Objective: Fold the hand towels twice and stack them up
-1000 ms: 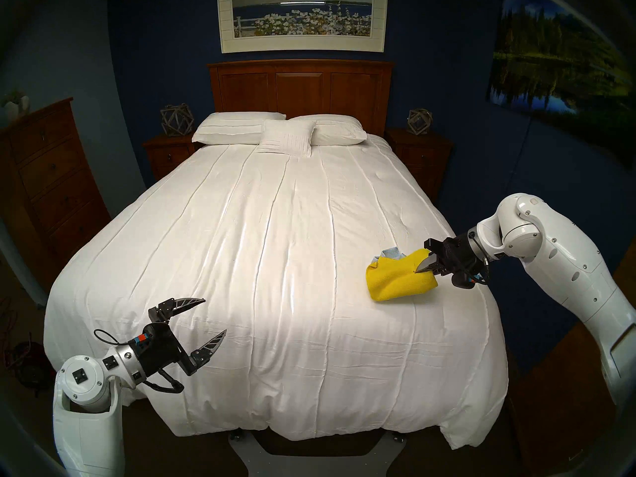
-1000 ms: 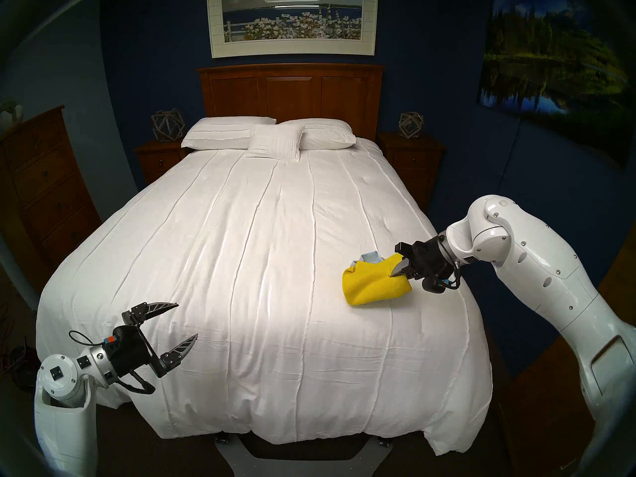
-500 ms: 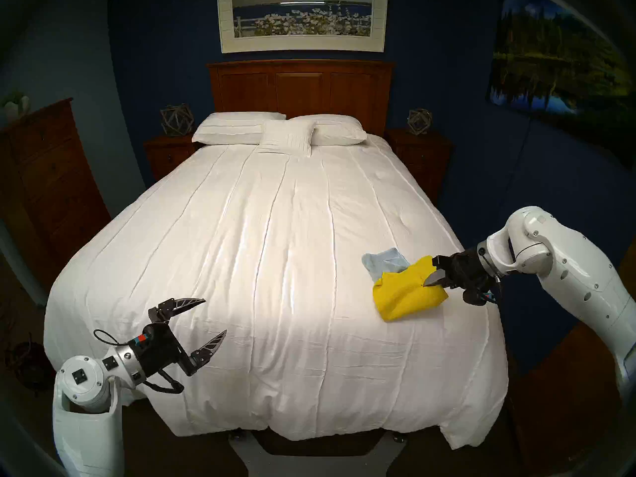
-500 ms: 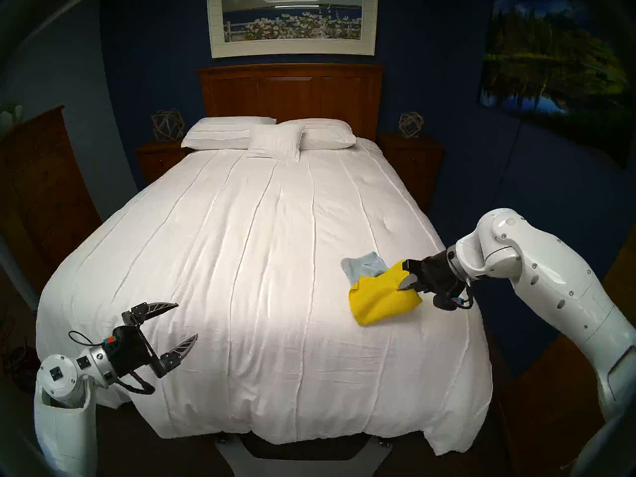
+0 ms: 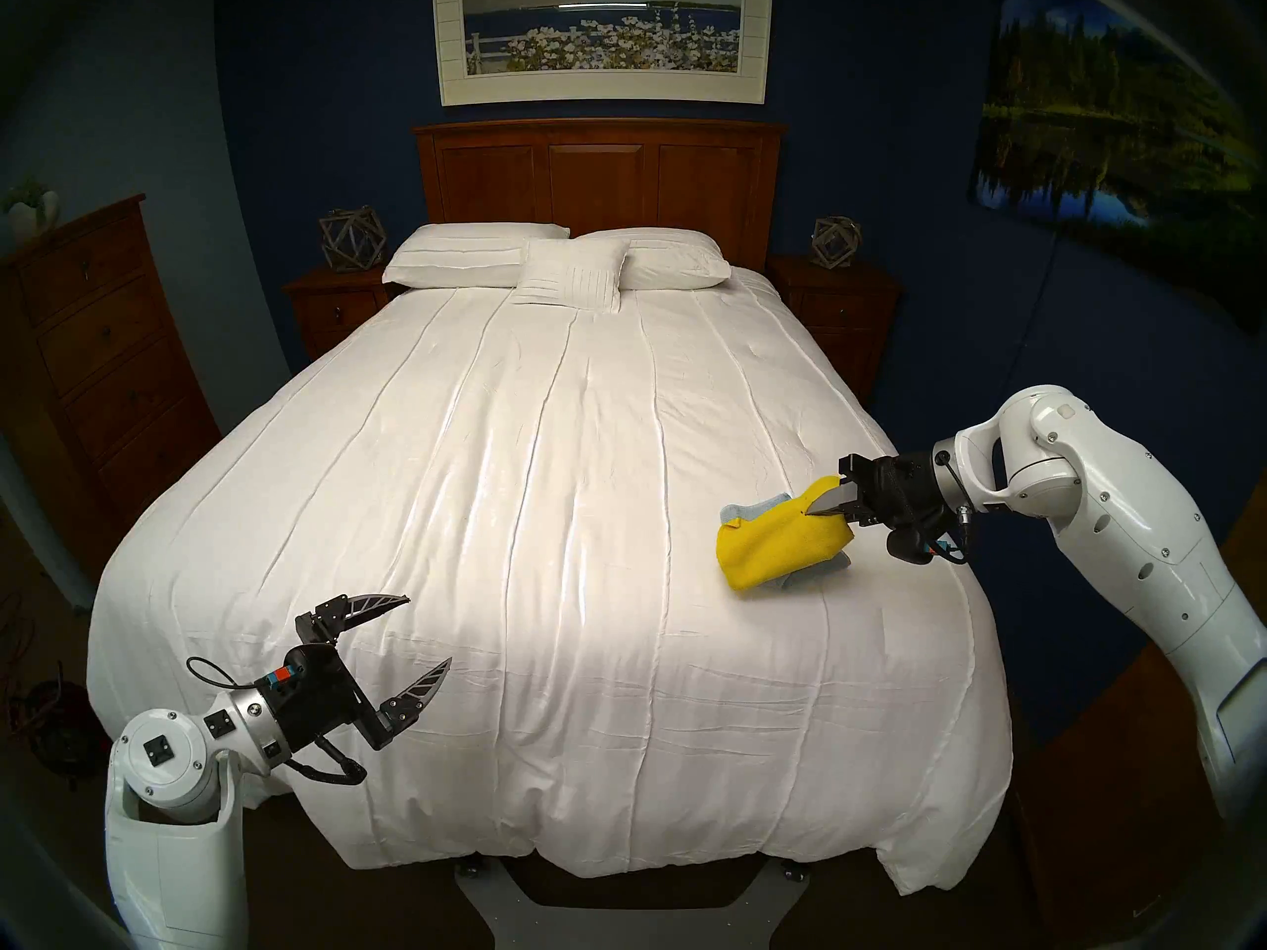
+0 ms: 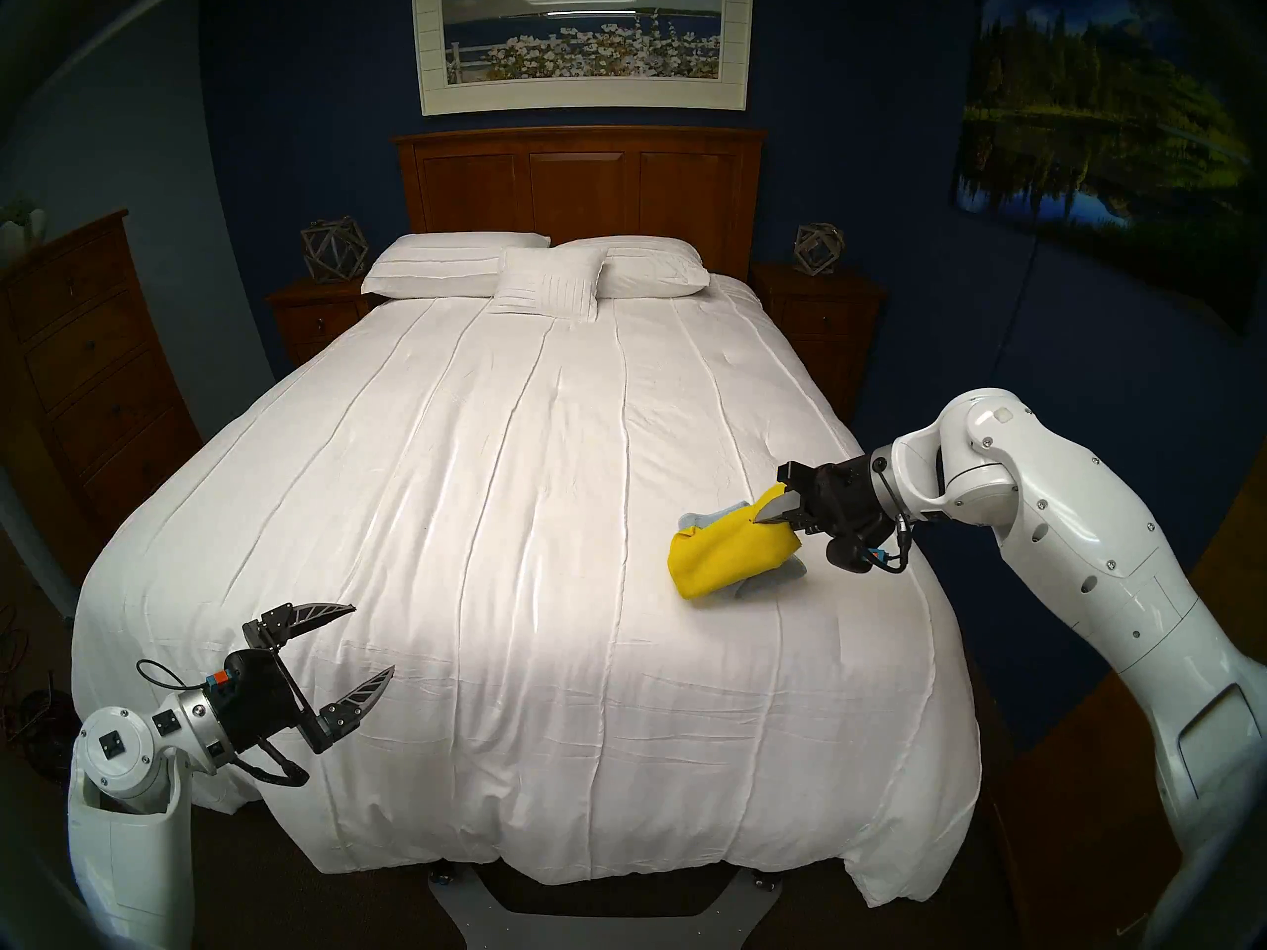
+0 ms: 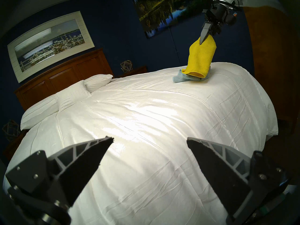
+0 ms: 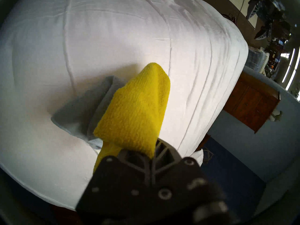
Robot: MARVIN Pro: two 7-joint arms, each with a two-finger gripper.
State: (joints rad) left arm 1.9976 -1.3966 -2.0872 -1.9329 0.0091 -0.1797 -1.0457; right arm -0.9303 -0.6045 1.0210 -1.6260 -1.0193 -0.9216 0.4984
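The robot's right gripper should release the yellow towel flat on top of the folded pale grey-blue towel [image 5: 797, 549] [image 8: 110, 112]. The yellow towel is now held up over the bed.
My right gripper [image 5: 816, 510] [image 6: 762, 517] is shut on the folded yellow towel [image 5: 775, 547] [image 6: 730, 559] and holds it up by one edge over the bed's right side. The towel also shows in the left wrist view [image 7: 200, 57] and the right wrist view [image 8: 138, 112]. Its lower end hangs onto the pale grey-blue towel [image 5: 754, 511] [image 7: 180, 77] [image 8: 78, 112], which lies folded on the bedspread, mostly under the yellow one. My left gripper [image 5: 425, 630] [image 6: 373, 640] [image 7: 149, 140] is open and empty above the near left of the bed.
The white quilted bedspread [image 5: 548, 482] covers the bed. White pillows [image 5: 555, 263] lie at the wooden headboard [image 5: 596, 174]. Nightstands [image 5: 336, 304] flank the bed and a dresser [image 5: 96, 352] stands at the left. The yellow towel is near the bed's right edge.
My right gripper dipped toward me with the yellow towel, uncovering the grey-blue towel, then rose and moved back over it. The yellow towel now hangs on top of it. The left arm stayed still.
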